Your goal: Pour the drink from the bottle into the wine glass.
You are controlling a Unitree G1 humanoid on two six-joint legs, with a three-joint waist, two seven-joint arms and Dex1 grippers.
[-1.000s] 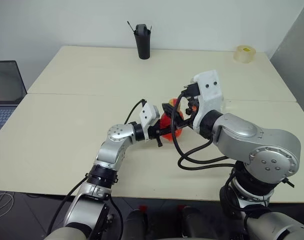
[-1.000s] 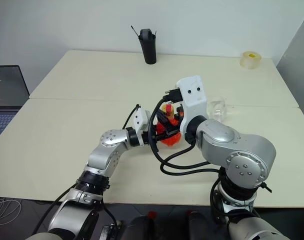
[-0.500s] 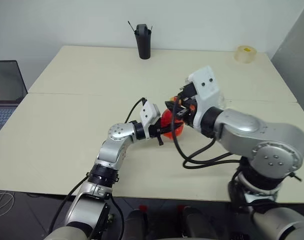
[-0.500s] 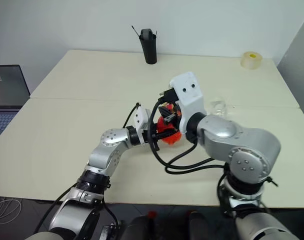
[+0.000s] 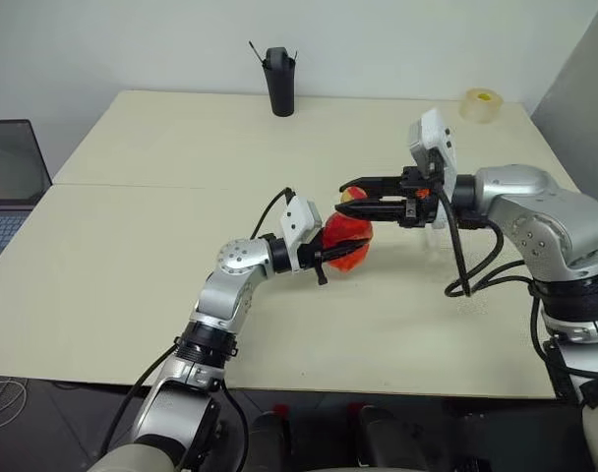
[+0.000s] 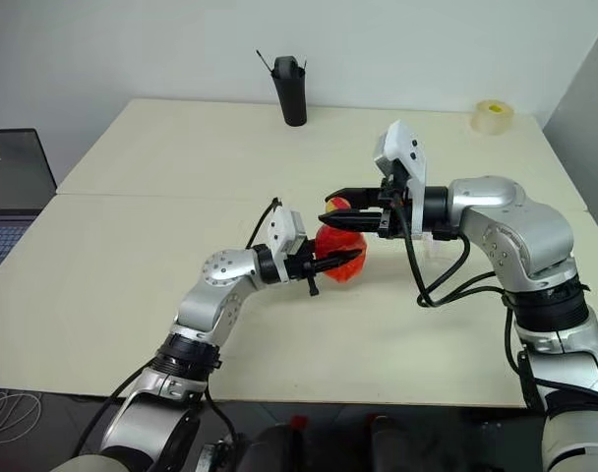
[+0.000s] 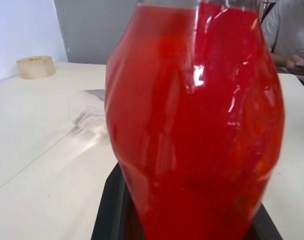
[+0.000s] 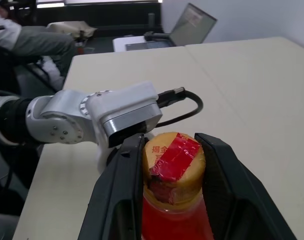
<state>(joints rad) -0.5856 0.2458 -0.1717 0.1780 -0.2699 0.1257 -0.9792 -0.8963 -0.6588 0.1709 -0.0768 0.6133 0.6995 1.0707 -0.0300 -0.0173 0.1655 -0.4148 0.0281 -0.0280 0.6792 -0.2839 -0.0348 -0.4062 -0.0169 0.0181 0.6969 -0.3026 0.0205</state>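
Note:
My right gripper should open, swing back and regrip the cap [image 8: 173, 167], as it has reached the end of its turn with the yellow cap on the bottle's neck.
My left gripper [image 5: 346, 248] is shut on the body of the bottle [image 5: 344, 232], holding it upright above the table [image 5: 161, 246]. The red drink [image 7: 192, 125] fills the bottle. My right gripper [image 5: 354, 198] reaches in level from the right at the bottle's top. Its two fingers [image 8: 123, 185] press against both sides of the yellow cap [image 8: 174, 160], which has red tape across it. The wine glass [image 6: 442, 243] stands on the table behind my right forearm, mostly hidden, and appears as a clear shape [image 7: 89, 112] past the bottle.
A tall black holder [image 5: 279, 83] stands at the table's far edge and a roll of tape [image 5: 481, 104] at the far right corner. A laptop [image 5: 9, 182] lies off to the left. A seated person [image 7: 287, 40] is beyond the table.
My right arm has swung out to the right and its gripper has turned to point level at the bottle's top, its fingers closing on the cap. The left gripper and bottle stayed put.

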